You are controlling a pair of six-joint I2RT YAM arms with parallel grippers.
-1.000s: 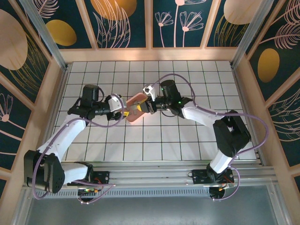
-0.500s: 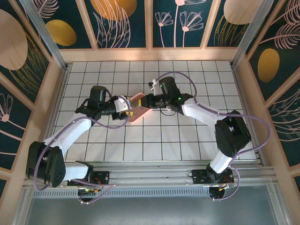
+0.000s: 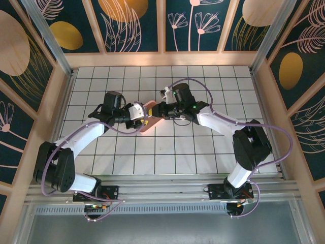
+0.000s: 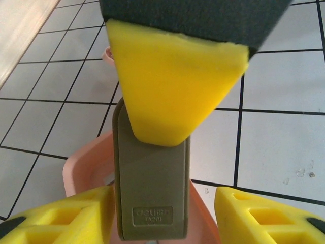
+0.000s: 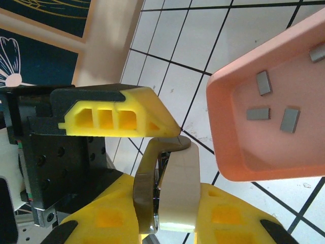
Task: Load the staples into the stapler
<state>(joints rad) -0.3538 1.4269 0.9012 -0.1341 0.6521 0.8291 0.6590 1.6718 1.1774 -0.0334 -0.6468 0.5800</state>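
Note:
The robot's right gripper clamps the stapler's grey-olive side to its body, so the left gripper will hold the stapler while the right gripper turns to grip the stapler's sides (image 4: pixel 118 134).
The stapler (image 5: pixel 179 183), grey-olive with a metal inner rail, is held out roughly level in the air with my right gripper (image 5: pixel 175 206) shut on it. Its top face (image 4: pixel 152 188) lies between the yellow fingers (image 4: pixel 264 218) of my left gripper (image 4: pixel 162 221). That gripper is open: the left finger is against the stapler's side and a gap shows on the right. Several staples (image 5: pixel 258 113), small flat grey strips, lie loose in the pink tray (image 5: pixel 223 152). In the top view both grippers meet over the tray (image 3: pixel 145 127), the left gripper (image 3: pixel 141 118) facing the right gripper (image 3: pixel 158 113).
The table (image 3: pixel 203 147) is white tile with black grid lines, walled by wooden panels. A finger of the right gripper (image 4: pixel 172 86) hangs over the stapler in the left wrist view. The left gripper's finger and black mount (image 5: pixel 111 118) crowd the stapler's upper end.
My left arm has swung right and brought its gripper down to the stapler, its jaws narrowing. The right gripper shifted slightly left, still holding the stapler.

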